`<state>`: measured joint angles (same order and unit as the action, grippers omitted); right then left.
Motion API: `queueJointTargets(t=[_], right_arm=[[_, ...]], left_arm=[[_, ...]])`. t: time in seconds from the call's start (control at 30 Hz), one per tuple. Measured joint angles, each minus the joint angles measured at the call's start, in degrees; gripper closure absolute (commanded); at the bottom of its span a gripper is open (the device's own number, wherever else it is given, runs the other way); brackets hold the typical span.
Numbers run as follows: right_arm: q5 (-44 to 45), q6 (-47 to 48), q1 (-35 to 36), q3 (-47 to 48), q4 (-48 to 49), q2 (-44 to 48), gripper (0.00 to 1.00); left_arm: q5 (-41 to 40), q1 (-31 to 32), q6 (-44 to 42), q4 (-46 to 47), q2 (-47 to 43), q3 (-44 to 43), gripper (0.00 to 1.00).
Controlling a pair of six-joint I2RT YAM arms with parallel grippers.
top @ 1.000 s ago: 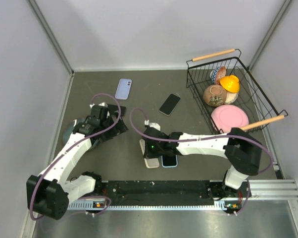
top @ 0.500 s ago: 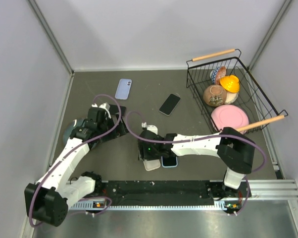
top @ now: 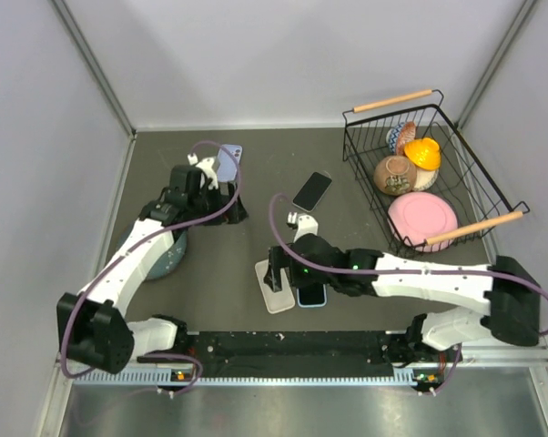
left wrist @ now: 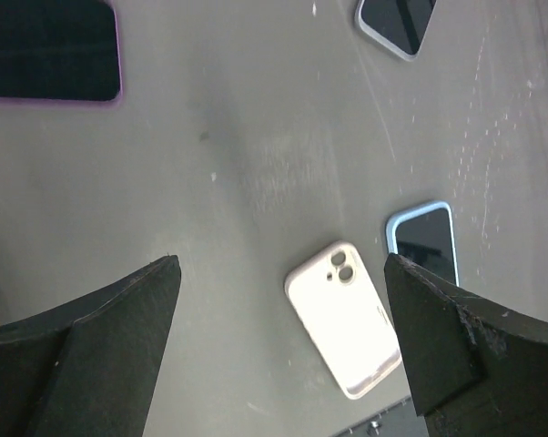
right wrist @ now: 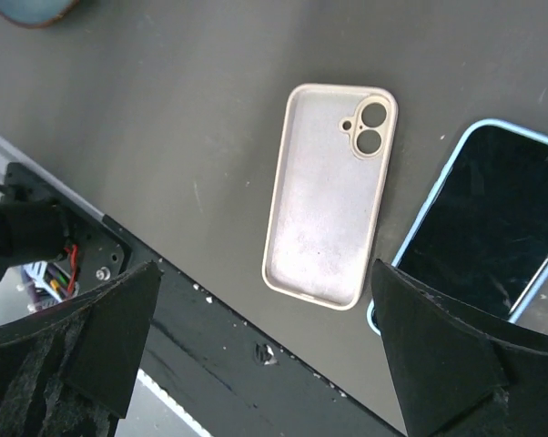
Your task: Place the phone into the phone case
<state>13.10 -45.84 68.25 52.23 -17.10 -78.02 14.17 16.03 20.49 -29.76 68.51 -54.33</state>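
Next, my left gripper goes to the black phone in the middle of the table near the wire basket and grips the phone's near half (top: 307,198) (left wrist: 399,25).
The white phone case (top: 274,289) lies hollow side up near the table's front edge, also seen in the right wrist view (right wrist: 333,205) and the left wrist view (left wrist: 344,319). A blue-edged phone (top: 311,296) lies screen up right beside it, at the case's right (right wrist: 479,228). My right gripper (top: 283,271) hovers over the case, open and empty (right wrist: 265,269). My left gripper (top: 227,211) is raised at the back left, open and empty (left wrist: 281,259), near a lavender phone (top: 227,162).
A black phone (top: 312,191) lies mid-table. A wire basket (top: 456,155) with bowls and a pink plate stands at the right. A blue-grey bowl (top: 165,259) sits under the left arm. The black base rail (right wrist: 256,364) runs just near of the case.
My right gripper has opened and risen off the case, its arm swinging out to the right. The left arm has moved away toward the lavender phone.
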Motion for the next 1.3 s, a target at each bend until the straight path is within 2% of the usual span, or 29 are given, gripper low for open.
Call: queueJointTargets(t=[0.27, 0.63, 0.77, 1.0, 1.3], right_arm=[[-0.07, 5.35, 0.02, -5.01, 1.27, 16.17, 0.01], [2.27, 9.07, 0.02, -11.17, 0.68, 34.05, 0.01], [4.35, 11.10, 0.02, -11.52, -0.85, 38.88, 0.01], [7.15, 13.99, 0.02, -11.50, -3.67, 41.31, 0.01], [9.84, 15.26, 0.02, -11.52, -6.69, 41.72, 0.01]], left_arm=[[-6.05, 6.32, -5.60, 2.08, 16.98, -17.88, 0.01], [-9.64, 14.10, -9.55, 2.78, 40.19, -41.72, 0.01], [-10.88, 16.04, -10.45, 2.80, 46.03, -46.53, 0.01], [-12.52, 18.36, -11.82, 2.69, 53.81, -51.69, 0.01], [-15.28, 20.15, -15.17, 3.10, 57.05, -54.47, 0.01]])
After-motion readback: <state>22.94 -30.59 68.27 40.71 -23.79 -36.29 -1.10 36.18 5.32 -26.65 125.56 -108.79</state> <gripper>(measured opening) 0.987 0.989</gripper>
